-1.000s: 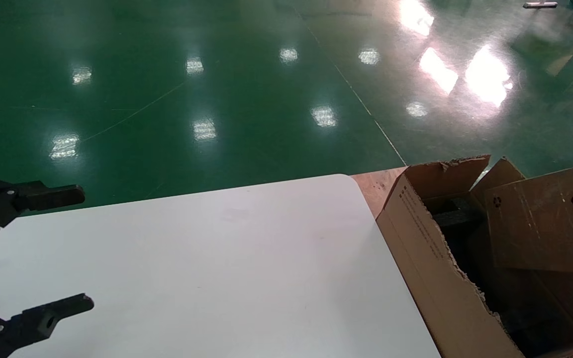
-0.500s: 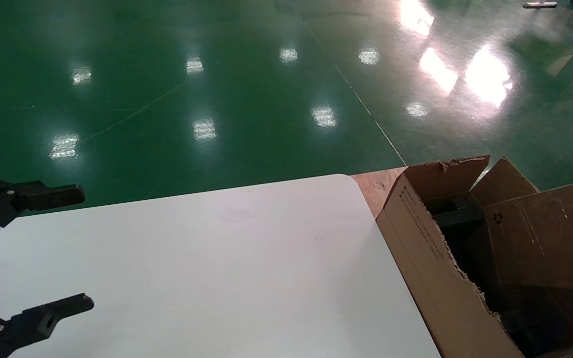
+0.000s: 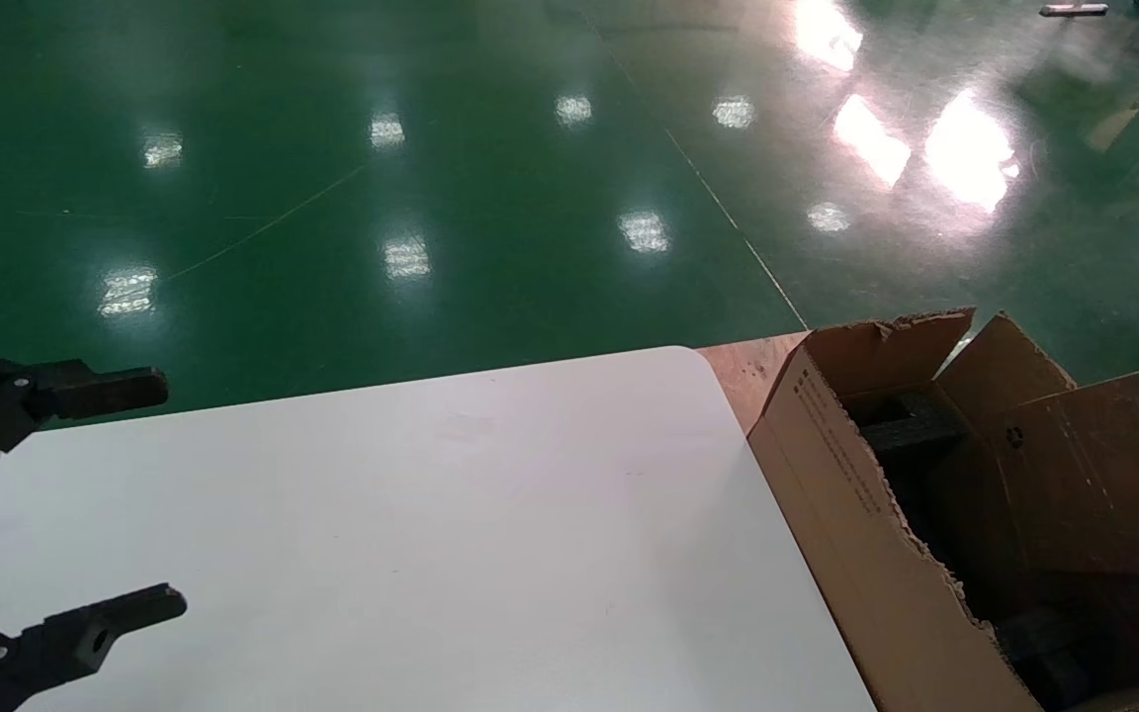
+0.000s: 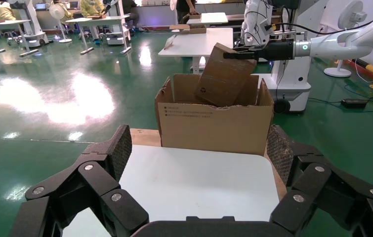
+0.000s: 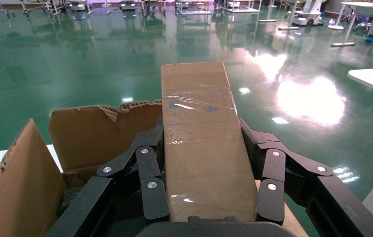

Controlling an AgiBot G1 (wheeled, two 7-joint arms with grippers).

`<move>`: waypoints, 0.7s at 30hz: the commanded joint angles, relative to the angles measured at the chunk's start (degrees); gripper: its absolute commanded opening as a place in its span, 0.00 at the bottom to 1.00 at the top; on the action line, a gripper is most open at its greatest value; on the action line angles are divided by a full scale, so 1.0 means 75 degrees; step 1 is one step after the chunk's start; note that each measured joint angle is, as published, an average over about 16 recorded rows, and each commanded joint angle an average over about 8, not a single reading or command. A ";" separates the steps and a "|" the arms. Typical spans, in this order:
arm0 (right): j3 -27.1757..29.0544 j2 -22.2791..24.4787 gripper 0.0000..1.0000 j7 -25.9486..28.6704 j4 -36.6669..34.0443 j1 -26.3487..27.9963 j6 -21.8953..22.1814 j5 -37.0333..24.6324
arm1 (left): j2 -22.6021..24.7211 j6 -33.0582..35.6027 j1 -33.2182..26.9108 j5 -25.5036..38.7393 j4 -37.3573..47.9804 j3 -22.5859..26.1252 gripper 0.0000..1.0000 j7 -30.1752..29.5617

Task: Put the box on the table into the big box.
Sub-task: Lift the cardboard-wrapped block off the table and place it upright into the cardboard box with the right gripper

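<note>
Next, I let go of the small brown box inside the big box (image 3: 1006,536) between the black foam pieces with my right gripper.
The small brown box (image 3: 1098,475) hangs tilted, its lower end inside the open top of the big box (image 3: 851,514), which stands against the right end of the white table (image 3: 431,514). My right gripper (image 5: 201,129) is shut on the box (image 5: 199,148), one finger on each long side; in the head view only a bit of it shows at the right edge. In the left wrist view the box (image 4: 224,74) leans out of the big box (image 4: 214,126). My left gripper (image 3: 166,492) hovers open over the table's left end, holding nothing.
Black foam (image 3: 911,430) lies inside the big box, whose near edge is ragged. A wooden board (image 3: 743,371) shows under it. Green floor surrounds the table. Another white table (image 4: 199,42) and a robot base (image 4: 290,91) stand beyond the big box.
The small box has sunk lower and shifted right into the big box with my right gripper. The left gripper has not moved.
</note>
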 commanded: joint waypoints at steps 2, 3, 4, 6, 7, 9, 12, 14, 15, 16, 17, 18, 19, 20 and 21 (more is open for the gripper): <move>-0.0001 0.0011 0.00 0.0148 -0.0184 0.0100 -0.0105 -0.0193 | 0.0000 0.0000 0.0000 0.0000 0.0000 0.0000 1.00 0.0000; 0.0004 0.0031 0.00 0.0189 -0.0219 0.0132 -0.0122 -0.0257 | 0.0000 0.0000 0.0000 0.0000 0.0000 0.0000 1.00 0.0000; 0.0010 0.0052 0.00 0.0226 -0.0247 0.0161 -0.0134 -0.0316 | 0.0000 0.0000 0.0000 0.0000 0.0000 0.0001 1.00 0.0000; 0.0027 0.0091 0.00 0.0299 -0.0294 0.0216 -0.0150 -0.0434 | 0.0000 0.0000 0.0000 0.0000 0.0000 0.0001 1.00 0.0000; 0.0037 0.0108 0.00 0.0332 -0.0314 0.0239 -0.0154 -0.0489 | 0.0000 0.0000 0.0000 -0.0001 0.0000 0.0001 1.00 0.0000; 0.0060 0.0133 0.00 0.0400 -0.0356 0.0281 -0.0163 -0.0596 | 0.0000 0.0000 0.0000 -0.0001 0.0000 0.0001 1.00 0.0001; 0.0092 0.0145 0.00 0.0503 -0.0431 0.0328 -0.0184 -0.0744 | -0.0001 -0.0001 0.0000 -0.0001 0.0000 0.0001 1.00 0.0001; 0.0109 0.0138 0.00 0.0579 -0.0498 0.0348 -0.0206 -0.0837 | -0.0001 -0.0001 0.0000 -0.0001 0.0000 0.0002 1.00 0.0001; 0.0118 0.0131 0.00 0.0620 -0.0538 0.0356 -0.0222 -0.0882 | -0.0001 -0.0001 0.0000 -0.0001 0.0000 0.0002 1.00 0.0001; 0.0126 0.0123 0.00 0.0660 -0.0581 0.0364 -0.0240 -0.0925 | -0.0001 -0.0001 0.0000 -0.0001 0.0000 0.0002 1.00 0.0001; 0.0135 0.0112 0.00 0.0702 -0.0630 0.0370 -0.0262 -0.0968 | -0.0001 -0.0001 0.0000 -0.0001 0.0000 0.0002 1.00 0.0001; 0.0144 0.0100 0.00 0.0743 -0.0681 0.0375 -0.0286 -0.1009 | -0.0001 -0.0001 0.0000 -0.0001 0.0000 0.0002 1.00 0.0001; 0.0153 0.0087 0.00 0.0782 -0.0733 0.0381 -0.0313 -0.1047 | -0.0001 -0.0001 -0.0001 -0.0001 0.0000 0.0002 1.00 0.0001; 0.0162 0.0072 0.00 0.0821 -0.0789 0.0386 -0.0342 -0.1087 | -0.0001 -0.0001 -0.0001 -0.0001 0.0000 0.0002 1.00 0.0001; 0.0170 0.0056 0.00 0.0858 -0.0845 0.0393 -0.0374 -0.1127 | -0.0001 -0.0001 -0.0001 -0.0002 0.0000 0.0002 1.00 0.0001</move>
